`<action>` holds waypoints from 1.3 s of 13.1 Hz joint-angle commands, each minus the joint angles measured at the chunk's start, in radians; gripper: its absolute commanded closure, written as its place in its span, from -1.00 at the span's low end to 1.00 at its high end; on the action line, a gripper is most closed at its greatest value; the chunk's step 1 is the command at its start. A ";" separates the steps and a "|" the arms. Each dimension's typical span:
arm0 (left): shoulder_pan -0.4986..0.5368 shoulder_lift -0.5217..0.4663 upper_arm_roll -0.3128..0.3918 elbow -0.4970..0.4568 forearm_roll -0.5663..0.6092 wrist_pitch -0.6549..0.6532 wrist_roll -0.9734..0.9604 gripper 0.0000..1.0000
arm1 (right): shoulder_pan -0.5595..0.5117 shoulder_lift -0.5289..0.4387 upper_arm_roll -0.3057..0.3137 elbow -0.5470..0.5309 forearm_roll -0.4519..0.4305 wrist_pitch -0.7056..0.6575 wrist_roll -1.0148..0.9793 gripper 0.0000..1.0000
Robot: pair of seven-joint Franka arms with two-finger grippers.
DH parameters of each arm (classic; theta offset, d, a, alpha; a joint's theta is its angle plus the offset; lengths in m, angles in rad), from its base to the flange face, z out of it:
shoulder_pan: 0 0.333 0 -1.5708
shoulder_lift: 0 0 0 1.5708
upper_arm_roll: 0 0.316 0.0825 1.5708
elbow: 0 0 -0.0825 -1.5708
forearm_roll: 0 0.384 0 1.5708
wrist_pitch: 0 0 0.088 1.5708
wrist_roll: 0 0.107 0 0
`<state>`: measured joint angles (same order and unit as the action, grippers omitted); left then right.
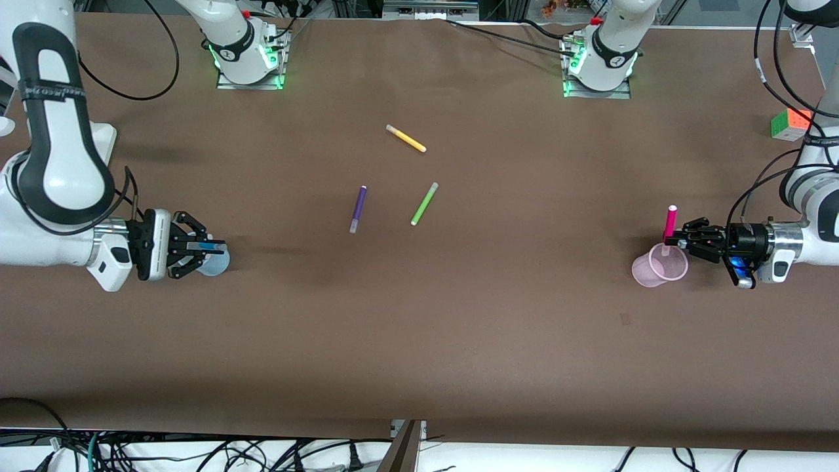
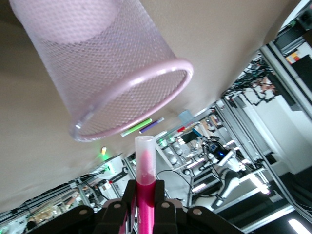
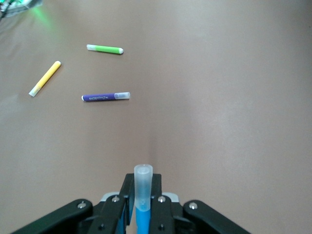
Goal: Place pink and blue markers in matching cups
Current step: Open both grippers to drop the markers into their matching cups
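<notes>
The blue marker will leave my right gripper inside the light blue cup (image 1: pixel 203 255) just below its fingers.
My left gripper (image 1: pixel 682 243) is shut on the pink marker (image 1: pixel 670 225). It holds the marker over the light pink cup (image 1: pixel 659 265) at the left arm's end of the table, with the pale cap end at the cup's rim. In the left wrist view the marker (image 2: pixel 145 168) sits between the closed fingers of the gripper (image 2: pixel 145 189), pointing at the pink cup (image 2: pixel 122 73). My right gripper (image 1: pixel 208 248) is shut on the blue marker (image 1: pixel 211 247), right over the light blue cup (image 1: pixel 217 263), which it partly hides. The right wrist view shows the gripper (image 3: pixel 143 194) clamped on the marker (image 3: pixel 143 183).
A purple marker (image 1: pixel 358 208), a green marker (image 1: pixel 425 204) and a yellow marker (image 1: pixel 406 138) lie mid-table between the arms. They also show in the right wrist view: purple (image 3: pixel 106 97), green (image 3: pixel 105 49), yellow (image 3: pixel 45 78). A colour cube (image 1: pixel 790 124) sits near the left arm's end.
</notes>
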<state>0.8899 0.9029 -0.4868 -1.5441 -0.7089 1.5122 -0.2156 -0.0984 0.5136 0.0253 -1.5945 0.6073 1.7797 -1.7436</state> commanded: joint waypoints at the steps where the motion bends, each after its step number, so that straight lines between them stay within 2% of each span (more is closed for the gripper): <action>1: 0.023 0.050 -0.012 0.015 -0.041 -0.003 0.028 1.00 | -0.055 0.009 0.013 -0.005 0.046 -0.040 -0.094 0.88; 7: 0.020 0.062 -0.012 0.015 -0.032 0.000 0.056 1.00 | -0.118 0.032 0.013 -0.005 0.046 -0.095 -0.232 0.88; 9: 0.020 0.060 -0.012 0.018 -0.029 0.000 0.058 0.37 | -0.135 0.049 0.013 -0.005 0.049 -0.097 -0.267 0.88; 10: 0.021 0.060 -0.012 0.018 -0.027 0.000 0.058 0.24 | -0.139 0.054 0.013 -0.005 0.066 -0.097 -0.281 0.88; 11: 0.020 0.062 -0.012 0.018 -0.029 0.000 0.058 0.22 | -0.142 0.058 0.013 -0.005 0.078 -0.097 -0.295 0.85; 12: 0.021 0.062 -0.012 0.018 -0.029 0.000 0.058 0.21 | -0.142 0.062 0.013 -0.002 0.081 -0.097 -0.284 0.29; 13: 0.021 0.060 -0.012 0.018 -0.029 0.000 0.056 0.21 | -0.141 0.062 0.015 0.004 0.081 -0.098 -0.277 -0.99; 16: 0.020 0.051 -0.012 0.022 -0.024 0.000 0.052 0.21 | -0.138 0.048 0.015 0.028 0.077 -0.144 -0.081 -1.00; 17: 0.012 0.036 -0.010 0.057 -0.003 -0.001 0.042 0.21 | -0.135 0.037 0.018 0.047 0.069 -0.145 0.011 -1.00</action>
<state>0.9079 0.9525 -0.4920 -1.5338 -0.7230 1.5133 -0.1727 -0.2241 0.5762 0.0296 -1.5690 0.6637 1.6626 -1.8637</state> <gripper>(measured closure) 0.604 0.313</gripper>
